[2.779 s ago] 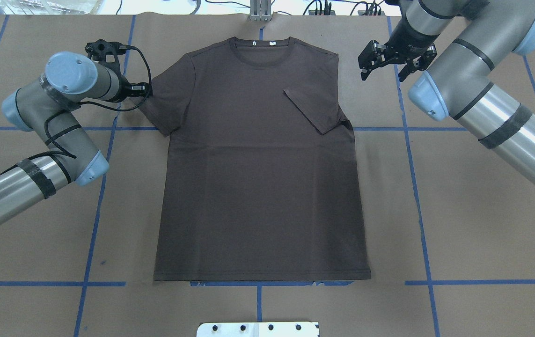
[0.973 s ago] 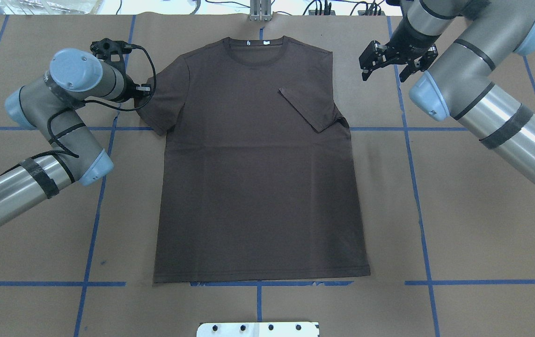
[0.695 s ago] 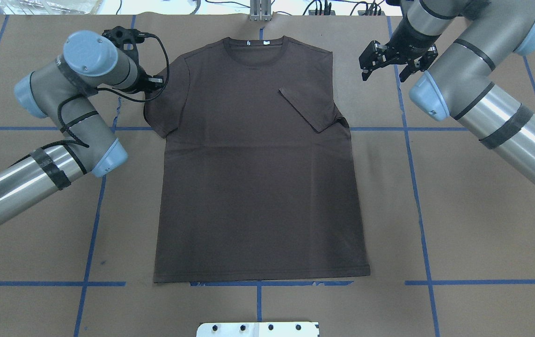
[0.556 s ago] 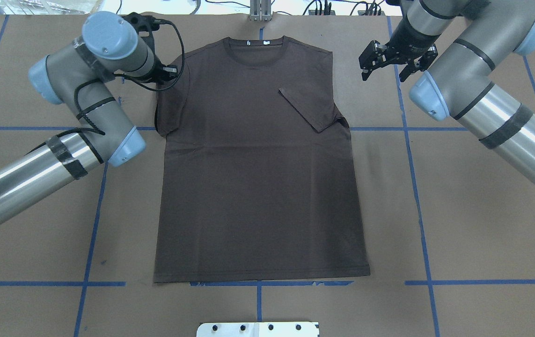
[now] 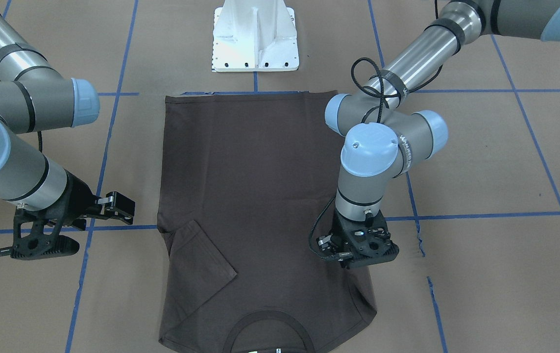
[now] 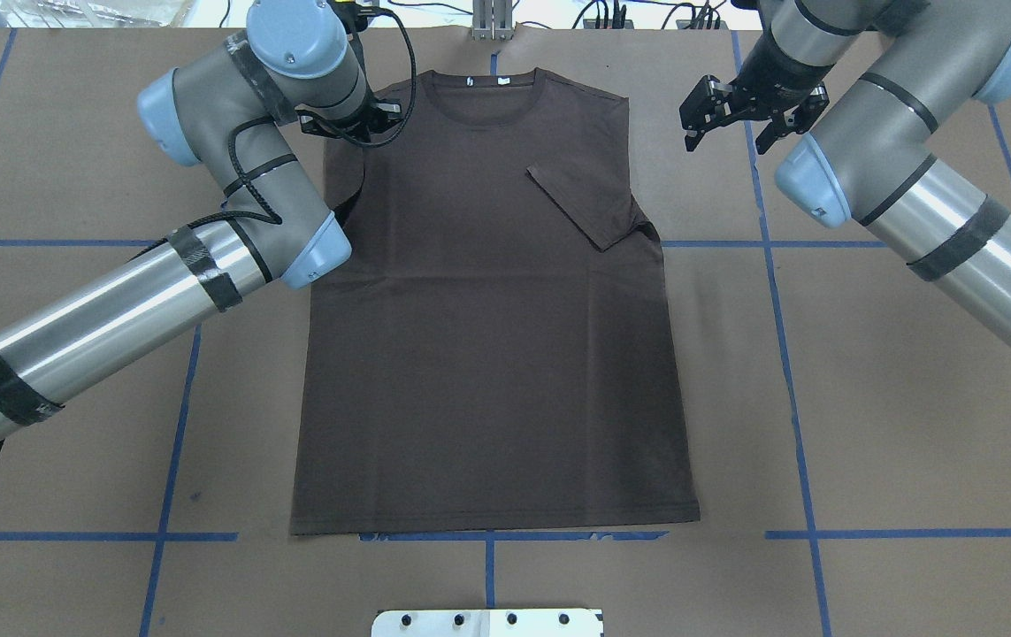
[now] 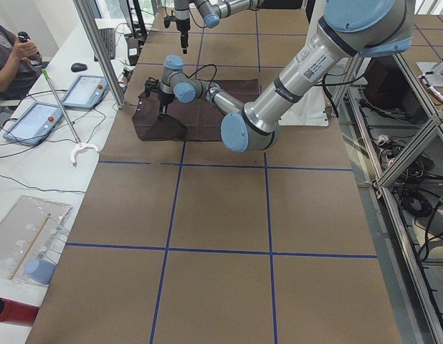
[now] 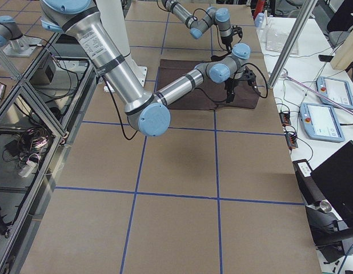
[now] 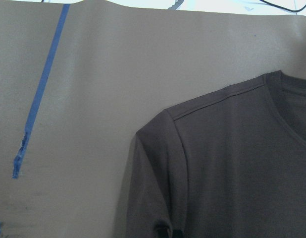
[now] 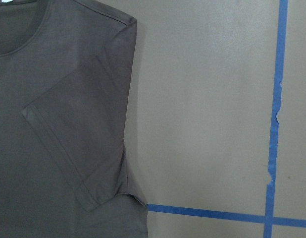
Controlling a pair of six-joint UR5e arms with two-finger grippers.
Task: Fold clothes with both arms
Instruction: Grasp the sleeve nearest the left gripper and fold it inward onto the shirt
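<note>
My left gripper will let go of the lifted sleeve on the T-shirt's chest [image 5: 295, 269], leaving a wide gap to the tip of the other folded sleeve.
The dark brown T-shirt [image 6: 487, 354] lies flat, collar at the far edge. Its right sleeve [image 6: 580, 199] is folded in over the chest. My left gripper [image 6: 355, 131] is shut on the left sleeve, which it holds lifted and drawn in over the shoulder area. In the front-facing view the left gripper [image 5: 355, 255] points straight down onto the T-shirt [image 5: 245, 171]. The left wrist view shows the sleeve [image 9: 153, 178] rising to dark fingertips [image 9: 165, 233]. My right gripper [image 6: 729, 131] hangs open beside the right shoulder, clear of the fabric.
The brown paper table cover carries blue tape lines [image 6: 788, 372]. The white base plate [image 6: 487, 622] sits at the near edge below the hem. A person [image 7: 6, 57] stands by tablets [image 7: 82, 89] on the side bench.
My left gripper has swung right and toward the far edge, dragging the left sleeve from its spread position in over the shirt. The right arm has stayed still.
</note>
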